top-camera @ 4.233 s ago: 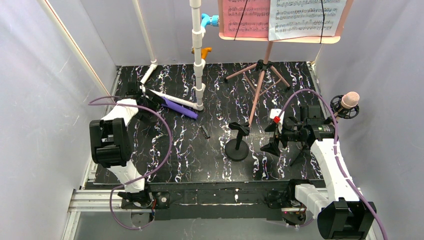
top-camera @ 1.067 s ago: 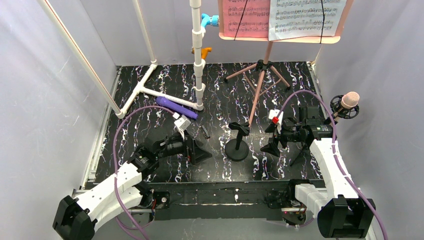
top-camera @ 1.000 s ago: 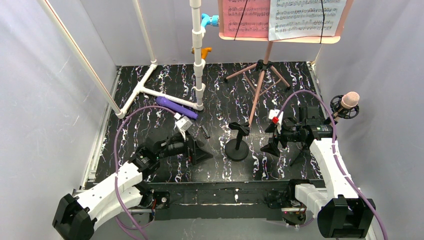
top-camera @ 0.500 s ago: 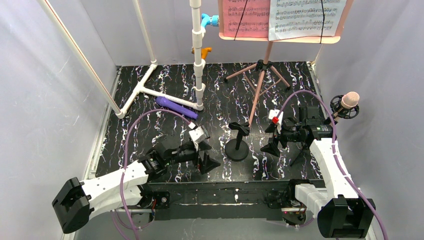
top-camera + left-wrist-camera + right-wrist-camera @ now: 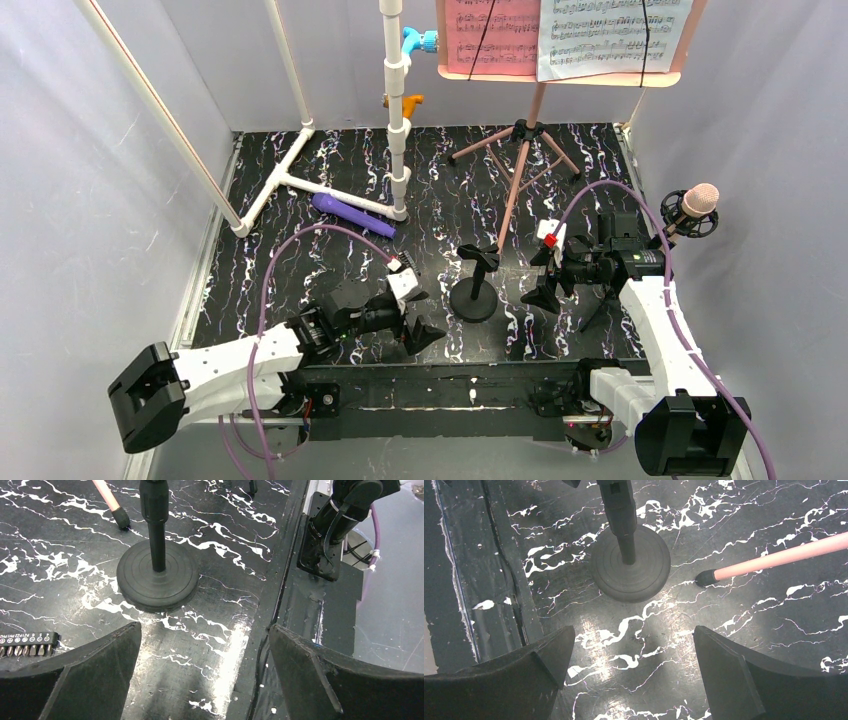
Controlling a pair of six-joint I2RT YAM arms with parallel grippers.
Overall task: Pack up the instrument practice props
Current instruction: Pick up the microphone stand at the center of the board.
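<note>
The robot's left gripper needs to next move to the upper post [image 5: 480, 272] [image 5: 154, 504] of the black stand and close there, just below the angled top of the stand.
The pink music stand [image 5: 524, 150] stands at the back right on its tripod. Its desk [image 5: 560, 76] holds a pink sheet-music page [image 5: 490, 35] and a white one [image 5: 612, 35]. A purple recorder-like tube [image 5: 352, 215] lies on the table beside the white pipe frame [image 5: 397, 120]. My left gripper [image 5: 418, 318] hangs open and empty near the table's front edge, left of a black round-base stand [image 5: 474, 292]. My right gripper [image 5: 540, 277] is open and empty just right of that stand. One pink tripod leg [image 5: 784, 557] ends ahead of the right fingers [image 5: 744, 680].
The black stand's base [image 5: 157, 575] lies ahead of my left gripper [image 5: 204, 627] and of my right gripper [image 5: 634, 630]. A small black screwdriver-bit holder [image 5: 27, 642] lies by the left finger. A pink-headed microphone [image 5: 698, 203] is at the right wall. The table's front edge [image 5: 280, 605] is close.
My left arm has swung right and toward the front edge, its open gripper passing the screwdriver-bit holder to end beside the black stand. The right arm has not moved.
</note>
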